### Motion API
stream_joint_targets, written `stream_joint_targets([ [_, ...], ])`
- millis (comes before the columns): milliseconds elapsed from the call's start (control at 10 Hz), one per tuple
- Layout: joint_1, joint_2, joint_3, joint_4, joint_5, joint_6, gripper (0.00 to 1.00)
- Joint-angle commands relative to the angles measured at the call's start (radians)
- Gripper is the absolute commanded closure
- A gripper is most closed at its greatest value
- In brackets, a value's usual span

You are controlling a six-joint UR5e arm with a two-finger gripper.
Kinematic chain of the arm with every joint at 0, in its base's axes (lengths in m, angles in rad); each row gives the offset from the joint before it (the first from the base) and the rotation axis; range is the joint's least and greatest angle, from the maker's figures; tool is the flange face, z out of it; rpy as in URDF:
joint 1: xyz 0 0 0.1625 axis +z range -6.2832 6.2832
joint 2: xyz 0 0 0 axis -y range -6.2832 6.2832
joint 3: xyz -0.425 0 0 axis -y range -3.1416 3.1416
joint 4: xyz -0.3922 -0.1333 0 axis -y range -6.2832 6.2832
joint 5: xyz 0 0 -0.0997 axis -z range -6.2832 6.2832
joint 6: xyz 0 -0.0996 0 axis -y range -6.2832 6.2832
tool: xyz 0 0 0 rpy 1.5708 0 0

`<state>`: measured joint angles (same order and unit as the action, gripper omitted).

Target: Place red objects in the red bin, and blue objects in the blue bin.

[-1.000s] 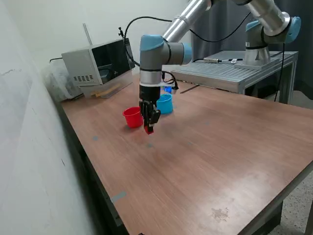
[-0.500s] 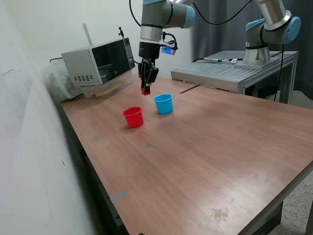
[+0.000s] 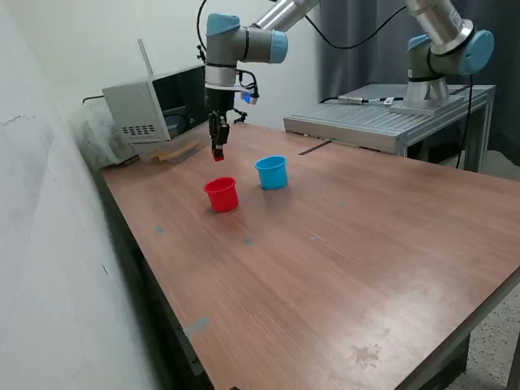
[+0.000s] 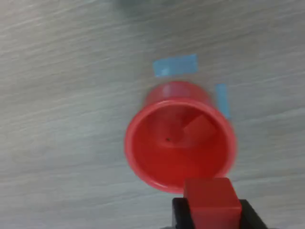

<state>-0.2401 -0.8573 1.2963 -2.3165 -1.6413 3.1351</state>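
My gripper needs to release the small red cube inside the red cup (image 3: pixel 221 193) (image 4: pixel 181 145), where another red cube lies.
My gripper (image 3: pixel 218 152) is shut on a small red cube (image 3: pixel 218 155) and holds it in the air above the red cup (image 3: pixel 221 195). In the wrist view the red cube (image 4: pixel 212 202) sits between the dark fingers (image 4: pixel 180 213), over the near rim of the red cup (image 4: pixel 178 138). A second red cube (image 4: pixel 200 129) lies inside that cup. The light blue cup (image 3: pixel 272 172) stands upright on the wooden table (image 3: pixel 341 252), to the exterior view's right of the red cup. No blue cubes are in view.
A grey microwave-like box (image 3: pixel 158 106) stands at the back of the table. A metal bench (image 3: pixel 382 118) with the base of my own arm (image 3: pixel 439 49) is behind on the exterior view's right. Blue tape marks (image 4: pixel 175 65) lie on the table by the red cup.
My gripper rose from the table surface with the red cube, then moved toward the exterior view's left and back, ending above the red cup.
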Motion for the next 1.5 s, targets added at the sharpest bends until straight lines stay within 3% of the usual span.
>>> stream_joint_targets([
  [0, -0.019, 0.072, -0.064, 0.000, 0.001, -0.009, 1.00],
  [400, -0.022, 0.083, -0.066, 0.000, 0.008, -0.009, 1.00],
  [500, -0.022, 0.083, -0.062, 0.000, 0.008, -0.007, 0.00],
  [1100, -0.012, 0.035, -0.030, 0.043, 0.006, -0.030, 0.00],
  [1400, 0.066, -0.278, 0.180, 0.274, -0.001, -0.060, 0.00],
])
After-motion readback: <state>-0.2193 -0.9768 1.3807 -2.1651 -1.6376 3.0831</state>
